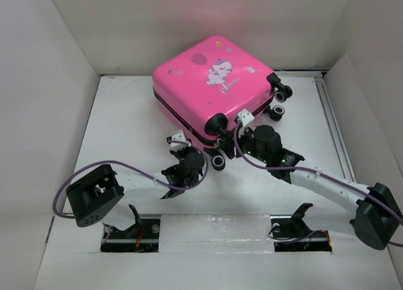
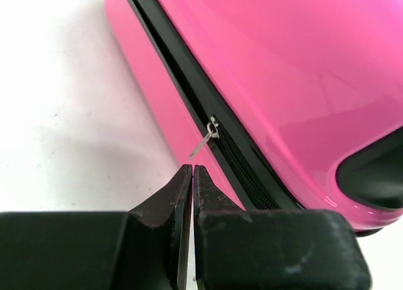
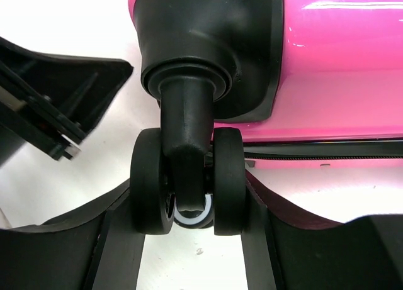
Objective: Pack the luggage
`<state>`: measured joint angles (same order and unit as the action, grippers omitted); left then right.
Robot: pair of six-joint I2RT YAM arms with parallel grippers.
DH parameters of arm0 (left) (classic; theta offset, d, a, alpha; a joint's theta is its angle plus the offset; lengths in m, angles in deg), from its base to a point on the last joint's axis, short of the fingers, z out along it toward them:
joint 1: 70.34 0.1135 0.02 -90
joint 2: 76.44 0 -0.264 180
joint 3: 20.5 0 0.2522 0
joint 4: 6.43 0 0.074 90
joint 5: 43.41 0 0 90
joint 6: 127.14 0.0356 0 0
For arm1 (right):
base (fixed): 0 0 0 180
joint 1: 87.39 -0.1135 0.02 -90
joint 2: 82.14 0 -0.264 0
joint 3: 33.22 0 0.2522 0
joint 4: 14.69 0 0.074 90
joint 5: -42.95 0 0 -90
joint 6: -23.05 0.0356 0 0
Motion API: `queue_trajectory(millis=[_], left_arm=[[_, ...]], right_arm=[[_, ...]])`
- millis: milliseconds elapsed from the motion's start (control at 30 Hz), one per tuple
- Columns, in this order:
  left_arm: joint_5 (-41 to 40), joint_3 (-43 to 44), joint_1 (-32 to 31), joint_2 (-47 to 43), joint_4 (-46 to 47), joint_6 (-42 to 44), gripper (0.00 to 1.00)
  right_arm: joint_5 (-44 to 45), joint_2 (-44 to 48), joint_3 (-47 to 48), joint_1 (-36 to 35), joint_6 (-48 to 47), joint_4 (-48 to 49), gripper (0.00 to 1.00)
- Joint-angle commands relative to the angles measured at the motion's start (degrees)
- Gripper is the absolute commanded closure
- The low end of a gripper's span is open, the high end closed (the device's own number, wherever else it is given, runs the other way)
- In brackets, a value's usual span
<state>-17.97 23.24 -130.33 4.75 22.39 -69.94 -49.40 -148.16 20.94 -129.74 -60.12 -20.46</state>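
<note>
The robot's left gripper is closed short of the zipper pull, so it should open and grab the zipper nearer the black corner (image 2: 258,194).
The hot-pink luggage (image 1: 208,82) lies flat and closed on the white table, print side up. My left gripper (image 1: 177,142) sits at its near-left side, shut with nothing between its fingers. In the left wrist view its tips (image 2: 192,170) rest just short of the small metal zipper pull (image 2: 203,142), which hangs from the black zipper trim (image 2: 245,170). My right gripper (image 1: 243,121) is at the luggage's near corner. In the right wrist view the right gripper (image 3: 187,199) is closed on a black twin caster wheel (image 3: 228,177), one finger (image 3: 261,239) pressed against each side.
White walls (image 1: 50,114) box in the table on the left, back and right. More wheels (image 1: 280,101) stick out at the luggage's right corner, and another (image 1: 218,161) sits between the two grippers. Part of the left arm (image 3: 56,101) shows in the right wrist view.
</note>
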Motion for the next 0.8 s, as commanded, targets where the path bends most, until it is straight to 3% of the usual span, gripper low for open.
queue_trajectory(millis=[0, 67, 167, 333, 400, 600, 767], left_arm=[[2.83, -1.67, 0.31, -2.87, 1.26, 1.94, 1.0], [11.5, -1.68, -0.91, -1.39, 7.05, 4.75, 1.0], [14.54, 2.53, -5.21, 4.65, 8.29, 7.3, 1.0], [16.83, 5.97, -5.93, 10.83, 11.37, 6.78, 0.61], [16.83, 7.11, -5.93, 12.49, 12.86, 6.78, 0.54], [12.89, 11.4, -5.93, 17.06, 17.7, 10.21, 0.51], [6.47, 13.61, -5.93, 21.11, 26.3, 12.13, 0.55]], right_arm=[[0.95, 3.26, 0.82, 0.95, -0.68, 5.28, 1.0], [-1.15, 3.26, 0.82, 0.95, -0.68, 4.76, 1.0], [-2.48, 3.26, 2.39, 0.95, -1.29, 3.44, 1.0], [-4.76, 2.12, 3.54, 0.95, -1.82, 3.44, 1.0], [-5.82, 1.42, 4.15, 0.95, -2.35, 3.44, 1.0], [-10.65, 0.28, 5.3, 0.42, -2.35, 3.44, 1.0], [-13.73, 0.89, 5.83, -0.63, -1.82, 3.44, 1.0]])
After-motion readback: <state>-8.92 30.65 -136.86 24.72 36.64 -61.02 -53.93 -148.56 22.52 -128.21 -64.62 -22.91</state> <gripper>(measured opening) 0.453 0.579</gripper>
